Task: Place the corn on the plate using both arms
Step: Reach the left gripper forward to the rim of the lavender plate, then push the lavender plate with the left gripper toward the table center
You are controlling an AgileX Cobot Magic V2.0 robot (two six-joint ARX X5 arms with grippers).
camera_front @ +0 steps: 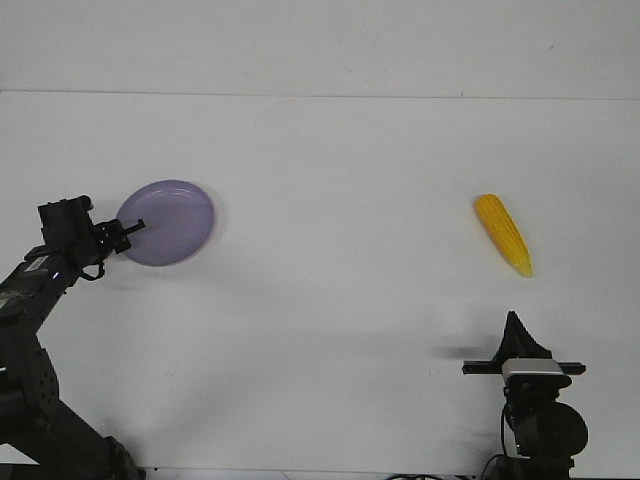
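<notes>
The lavender plate, which lies on the white table now, will be released by my left gripper on the near middle of the white table [314,326], in the space that lies between both of my arms.
The lavender plate [168,222] lies on the white table at the left. My left gripper [131,229] reaches in from the left, and its fingers are pinched together on the plate's left rim. The yellow-orange corn [503,233] lies at the right, pale tip pointing toward the near right. My right gripper [516,322] is at the near right, below the corn and well apart from it. Its fingers are together in one point and hold nothing.
The white table [330,200] runs back to a far edge under a pale wall. The left arm's base [40,420] fills the near left corner. The right arm's wrist block [527,368] sits at the near right.
</notes>
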